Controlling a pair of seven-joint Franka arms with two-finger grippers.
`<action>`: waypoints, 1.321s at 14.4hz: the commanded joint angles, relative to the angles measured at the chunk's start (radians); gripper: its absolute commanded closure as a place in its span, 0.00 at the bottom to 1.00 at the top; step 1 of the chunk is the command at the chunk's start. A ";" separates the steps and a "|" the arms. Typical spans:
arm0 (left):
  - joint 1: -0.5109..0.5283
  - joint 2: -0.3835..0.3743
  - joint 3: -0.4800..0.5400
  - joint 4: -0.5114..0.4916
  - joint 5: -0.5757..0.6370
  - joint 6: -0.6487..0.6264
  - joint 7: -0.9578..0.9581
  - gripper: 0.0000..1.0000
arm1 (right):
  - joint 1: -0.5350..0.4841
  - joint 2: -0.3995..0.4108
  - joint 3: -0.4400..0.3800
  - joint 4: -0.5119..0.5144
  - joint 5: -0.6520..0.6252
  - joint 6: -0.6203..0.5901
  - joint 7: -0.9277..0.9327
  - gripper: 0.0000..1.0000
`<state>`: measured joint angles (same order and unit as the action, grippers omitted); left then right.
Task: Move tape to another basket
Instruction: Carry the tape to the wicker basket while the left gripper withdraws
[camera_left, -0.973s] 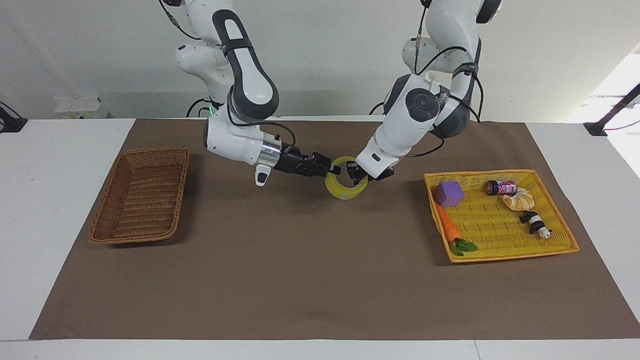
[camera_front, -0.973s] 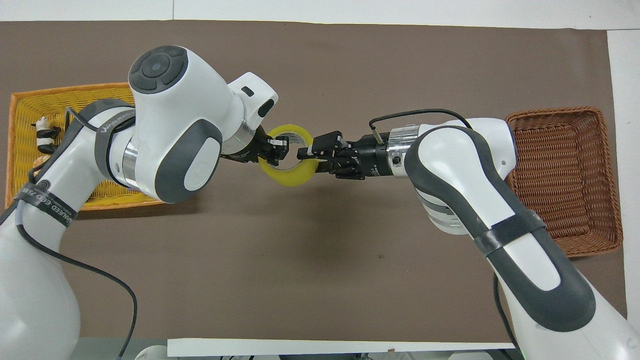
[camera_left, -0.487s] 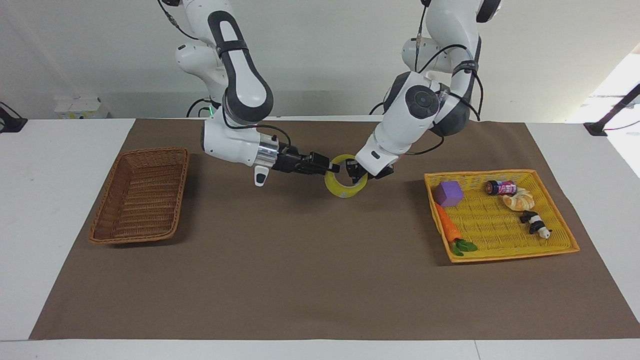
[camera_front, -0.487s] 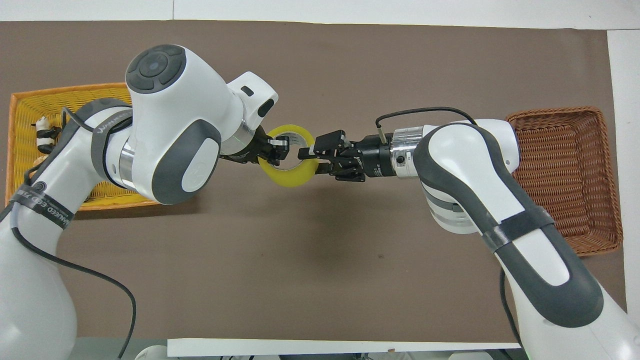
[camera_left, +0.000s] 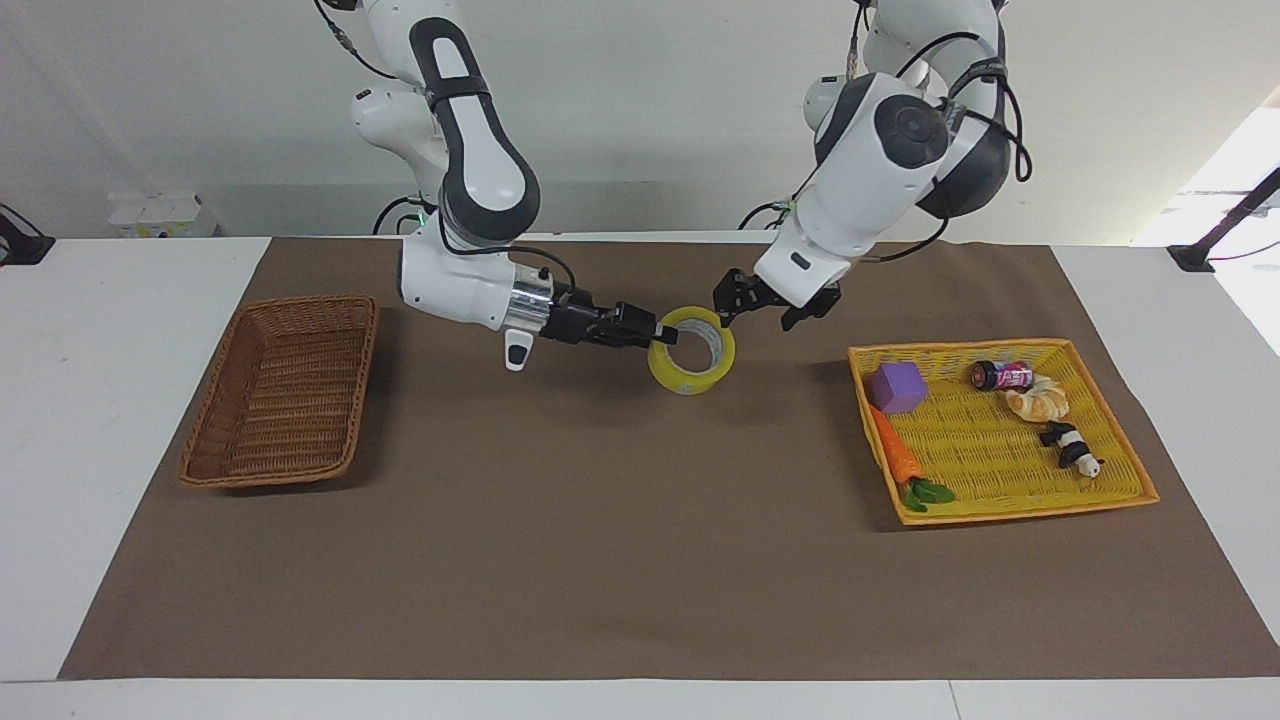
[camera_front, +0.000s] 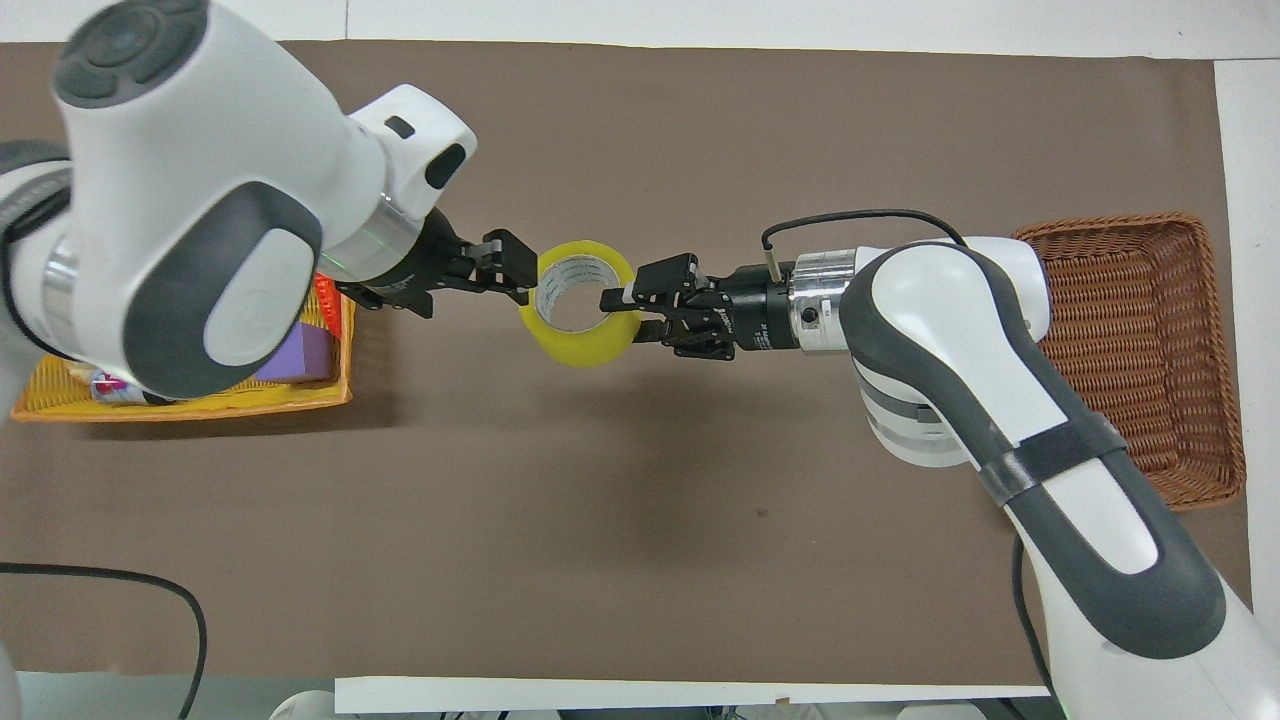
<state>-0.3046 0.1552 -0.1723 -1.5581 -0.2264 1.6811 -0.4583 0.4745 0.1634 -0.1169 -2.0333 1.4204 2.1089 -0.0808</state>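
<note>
The tape, now hanging a little above the brown mat, will be released by my right gripper, which is to set it on the middle of the dark brown wicker basket's bottom (camera_front: 1108, 377).
The tape (camera_left: 693, 372), a yellow roll with a grey-white core, hangs a little above the brown mat at the middle of the table. It also shows in the overhead view (camera_front: 583, 347). My right gripper (camera_left: 662, 335) (camera_front: 618, 303) is shut on the roll's wall, one finger inside the core. My left gripper (camera_left: 730, 297) (camera_front: 512, 268) is open and empty, just clear of the roll on the side toward the left arm's end. The dark brown wicker basket (camera_left: 300, 300) (camera_front: 1100, 222) stands empty at the right arm's end.
A shallow yellow tray (camera_left: 960, 346) (camera_front: 200, 400) at the left arm's end holds a purple block (camera_left: 897, 388), a carrot (camera_left: 895, 455), a small can (camera_left: 1000, 375), a pastry and a panda toy. The left arm hides most of it from overhead.
My left gripper has let go of the tape, opened, and drawn back and up toward the yellow tray. My right gripper keeps its hold on the roll, which has hardly moved.
</note>
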 joint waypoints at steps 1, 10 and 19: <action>0.117 -0.048 -0.001 -0.007 0.002 -0.044 0.007 0.02 | -0.054 -0.019 0.000 -0.001 -0.104 -0.032 -0.002 1.00; 0.481 -0.066 -0.001 -0.020 0.099 -0.044 0.308 0.01 | -0.593 -0.016 -0.004 0.091 -0.532 -0.371 -0.201 1.00; 0.510 -0.083 0.004 -0.050 0.151 -0.035 0.306 0.01 | -0.973 0.079 -0.003 0.120 -0.827 -0.546 -0.644 1.00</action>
<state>0.2025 0.1063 -0.1616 -1.5747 -0.0909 1.6409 -0.1559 -0.4436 0.1848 -0.1367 -1.9352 0.6051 1.6007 -0.6152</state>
